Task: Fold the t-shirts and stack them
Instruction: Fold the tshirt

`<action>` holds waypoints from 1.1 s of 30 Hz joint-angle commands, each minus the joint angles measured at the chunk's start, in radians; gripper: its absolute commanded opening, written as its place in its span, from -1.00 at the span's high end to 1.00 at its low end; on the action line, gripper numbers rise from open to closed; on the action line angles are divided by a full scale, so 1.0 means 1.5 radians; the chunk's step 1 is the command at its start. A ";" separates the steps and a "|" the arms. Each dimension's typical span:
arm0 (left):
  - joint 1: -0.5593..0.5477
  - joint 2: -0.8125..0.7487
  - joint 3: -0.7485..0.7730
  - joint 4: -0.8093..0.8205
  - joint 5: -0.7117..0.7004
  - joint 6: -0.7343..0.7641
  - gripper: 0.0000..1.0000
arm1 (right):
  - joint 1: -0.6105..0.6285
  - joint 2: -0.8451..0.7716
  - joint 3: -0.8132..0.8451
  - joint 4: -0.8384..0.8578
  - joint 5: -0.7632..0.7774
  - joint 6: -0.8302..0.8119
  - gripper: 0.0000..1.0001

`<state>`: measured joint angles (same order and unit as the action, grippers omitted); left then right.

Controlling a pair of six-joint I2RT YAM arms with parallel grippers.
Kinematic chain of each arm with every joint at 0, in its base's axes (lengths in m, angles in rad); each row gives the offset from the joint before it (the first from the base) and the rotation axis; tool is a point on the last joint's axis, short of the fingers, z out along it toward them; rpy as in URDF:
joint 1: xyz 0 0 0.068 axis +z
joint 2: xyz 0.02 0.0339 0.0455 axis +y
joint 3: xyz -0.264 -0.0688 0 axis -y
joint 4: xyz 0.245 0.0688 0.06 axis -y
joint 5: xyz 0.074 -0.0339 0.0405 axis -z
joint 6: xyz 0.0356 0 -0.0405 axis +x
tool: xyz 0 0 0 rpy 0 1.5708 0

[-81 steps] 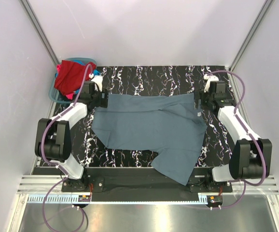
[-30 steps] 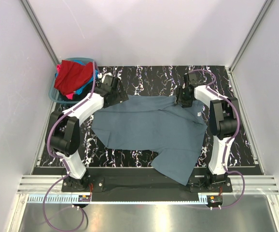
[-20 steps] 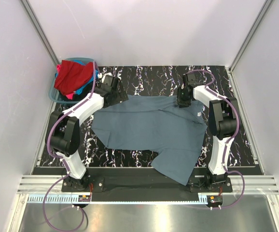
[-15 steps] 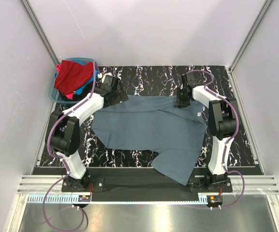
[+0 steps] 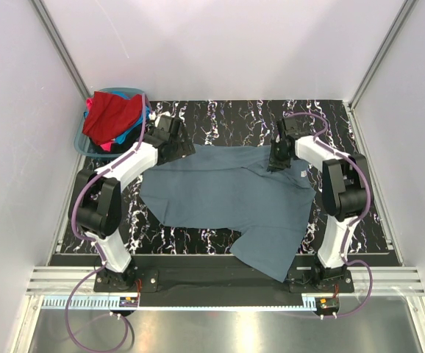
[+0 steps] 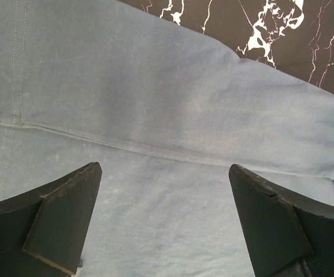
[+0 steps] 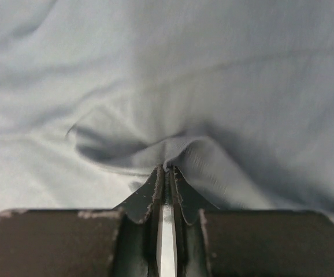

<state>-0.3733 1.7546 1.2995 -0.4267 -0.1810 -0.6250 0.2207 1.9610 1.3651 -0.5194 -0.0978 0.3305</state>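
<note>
Next, I press both open grippers onto the t-shirt near its far edge [image 5: 255, 150] and move it farther outward over the table before folding, because the t-shirt's near corner hangs over the front edge.
A slate grey-blue t-shirt [image 5: 227, 195] lies spread over the black marbled table, its near corner hanging past the front edge. My left gripper [image 5: 182, 151] hovers open over the shirt's far left part; in the left wrist view its gripper [image 6: 164, 173] has both fingers wide apart above flat cloth [image 6: 155, 104] with a seam. My right gripper [image 5: 273, 163] is over the shirt's far right part. In the right wrist view the gripper [image 7: 167, 170] is shut, pinching a small raised fold of the cloth [image 7: 213, 75]. More t-shirts, red on top [image 5: 113, 114], are heaped in the basket.
A teal-blue plastic basket [image 5: 83, 147] stands at the table's far left corner, just behind the left arm. Pale walls with metal rails close in the table on three sides. Bare marbled table [image 5: 227, 118] shows beyond the shirt.
My right gripper has moved down and inward over the shirt and closed onto a fold inside the shirt's far right part. The left arm has moved to the right over the shirt, open.
</note>
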 commanded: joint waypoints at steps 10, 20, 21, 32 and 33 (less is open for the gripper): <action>-0.010 -0.024 -0.008 0.019 -0.001 0.015 -0.98 | 0.046 -0.114 -0.110 -0.003 -0.062 0.069 0.69; -0.013 -0.016 -0.005 0.022 0.015 0.025 -0.98 | 0.060 -0.216 -0.169 -0.026 -0.106 0.117 -0.62; -0.014 -0.016 -0.005 0.021 0.017 0.025 -0.98 | 0.060 -0.221 -0.157 -0.034 -0.099 0.115 -0.63; -0.025 -0.017 -0.006 0.022 0.020 0.031 -0.98 | 0.060 -0.137 0.001 -0.109 0.081 0.066 -0.46; -0.025 -0.018 -0.007 0.021 0.020 0.032 -0.98 | 0.059 -0.123 0.004 -0.108 0.094 0.060 -0.39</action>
<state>-0.4065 1.7546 1.2873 -0.4252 -0.1638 -0.5938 0.3031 1.6955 1.3327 -0.6556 -0.0662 0.4580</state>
